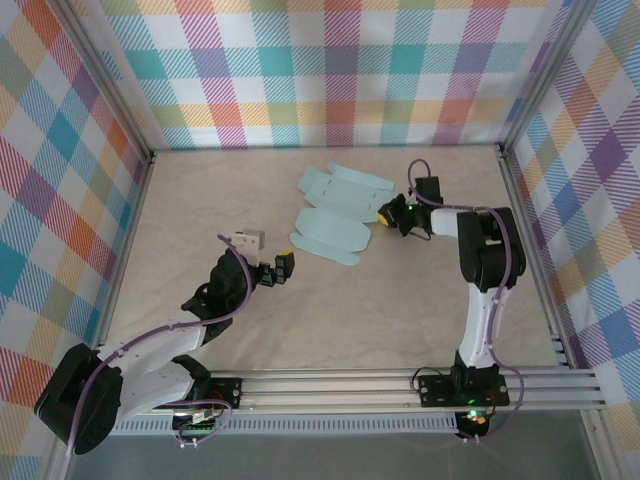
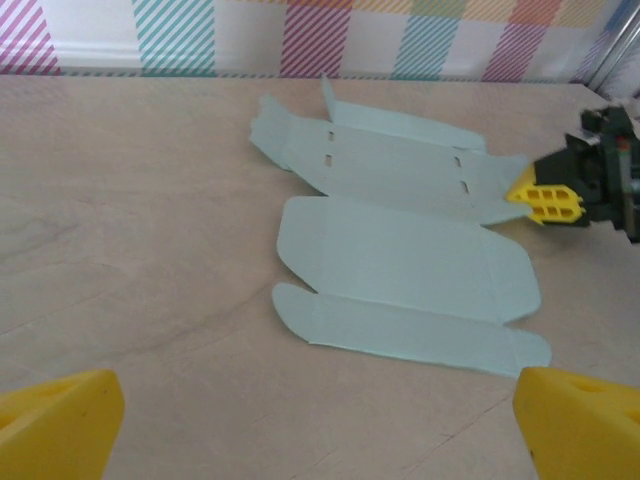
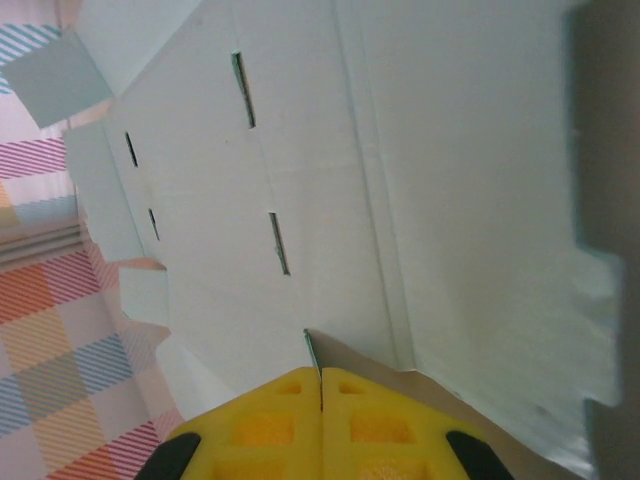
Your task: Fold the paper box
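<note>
I can see the paper box's narrow flap facing the back wall, so with my right gripper I need to leave the paper box's end tab, turn the paper box and take that narrow flap [image 1: 384,184].
The paper box [image 1: 335,215] is a pale mint die-cut blank lying flat on the table, right of centre toward the back. In the left wrist view the paper box [image 2: 400,250] spreads out with rounded flaps and small slots. My right gripper [image 1: 385,213] is at the blank's right edge, its yellow jaws pressed together on a thin card tab. The right wrist view shows the right gripper [image 3: 320,385] pinching that edge of the paper box [image 3: 300,150]. My left gripper [image 1: 283,268] stands open just short of the blank's near-left flap, yellow fingers [image 2: 70,420] wide apart and nothing between them.
Plaid walls [image 1: 330,70] close in the beige table [image 1: 380,310] at the back and both sides. An aluminium rail [image 1: 400,385] runs along the near edge by the arm bases. Bare tabletop lies in front of the blank and to its left.
</note>
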`<state>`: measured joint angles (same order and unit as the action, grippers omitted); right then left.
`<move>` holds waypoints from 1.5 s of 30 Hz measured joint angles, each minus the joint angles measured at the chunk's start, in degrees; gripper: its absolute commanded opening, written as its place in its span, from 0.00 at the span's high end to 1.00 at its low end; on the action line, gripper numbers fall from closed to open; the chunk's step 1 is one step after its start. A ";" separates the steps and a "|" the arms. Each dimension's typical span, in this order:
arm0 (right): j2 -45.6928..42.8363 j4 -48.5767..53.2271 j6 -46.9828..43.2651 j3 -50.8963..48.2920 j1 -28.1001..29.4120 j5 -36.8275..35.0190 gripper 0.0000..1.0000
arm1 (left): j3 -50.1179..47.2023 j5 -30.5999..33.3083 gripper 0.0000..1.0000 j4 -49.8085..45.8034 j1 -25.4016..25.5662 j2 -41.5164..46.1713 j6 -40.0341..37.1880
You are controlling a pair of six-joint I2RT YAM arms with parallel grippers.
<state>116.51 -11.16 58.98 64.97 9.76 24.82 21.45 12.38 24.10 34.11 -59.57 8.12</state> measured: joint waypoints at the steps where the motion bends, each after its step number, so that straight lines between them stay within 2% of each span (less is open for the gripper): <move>1: -2.43 -2.01 1.84 -3.50 1.16 -2.62 1.00 | -0.02 0.24 0.00 0.15 0.00 -0.31 0.48; 4: -10.12 -6.40 6.97 -13.60 7.19 -13.11 1.00 | 0.00 0.13 0.00 1.07 0.00 -2.69 1.84; 5: -12.26 -7.28 8.50 -16.15 9.81 -16.63 0.95 | 0.02 0.11 0.00 1.51 0.00 -3.63 2.27; 6: -14.01 -7.98 9.77 -18.18 12.50 -19.82 0.87 | 0.07 -0.17 0.00 1.75 0.00 -4.70 2.86; 9: -17.03 -8.92 11.47 -20.98 19.02 -26.01 0.49 | 0.13 -0.94 0.00 2.69 0.00 -6.95 4.13; 10: -17.94 -8.87 11.52 -21.31 20.02 -27.41 0.40 | 0.24 -1.09 0.00 2.91 0.00 -7.45 4.39; 13: -22.16 -6.93 8.94 -21.77 20.24 -31.91 0.28 | 1.07 -1.68 0.00 3.23 0.00 -8.52 4.70; 16: -26.21 -1.49 1.49 -19.87 19.52 -37.20 0.19 | 1.60 -2.34 0.00 4.66 0.00 -9.27 4.76; 18: -26.38 1.90 -4.79 -16.52 18.27 -37.90 0.16 | 1.73 -2.82 0.00 5.60 0.00 -9.75 4.74; 20: -23.98 6.32 -12.13 -10.32 15.67 -35.32 0.13 | 1.73 -3.61 0.00 6.49 0.02 -10.38 4.59; 25: -7.52 19.45 -26.40 15.26 9.18 -25.16 0.12 | 1.73 -5.01 0.00 7.87 0.07 -11.34 3.61; 28: 2.08 26.23 -30.82 27.28 7.50 -20.59 0.13 | 1.73 -5.31 0.00 7.96 0.13 -11.28 2.75; 31: 9.18 31.89 -32.96 34.80 7.50 -16.46 0.14 | 1.66 -5.27 0.00 7.50 0.15 -10.49 2.34; 37: 16.96 38.49 -34.47 41.55 7.89 -9.31 0.18 | 0.94 -4.17 0.00 6.14 0.15 -5.86 0.98; 45: 15.82 36.15 -34.99 38.12 7.43 -4.70 0.19 | 0.33 -2.49 0.00 2.82 0.17 -1.95 -0.26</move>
<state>132.33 24.99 23.99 103.09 17.19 20.12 21.78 9.89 26.92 34.28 -61.52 7.86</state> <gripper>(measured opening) 0.816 0.999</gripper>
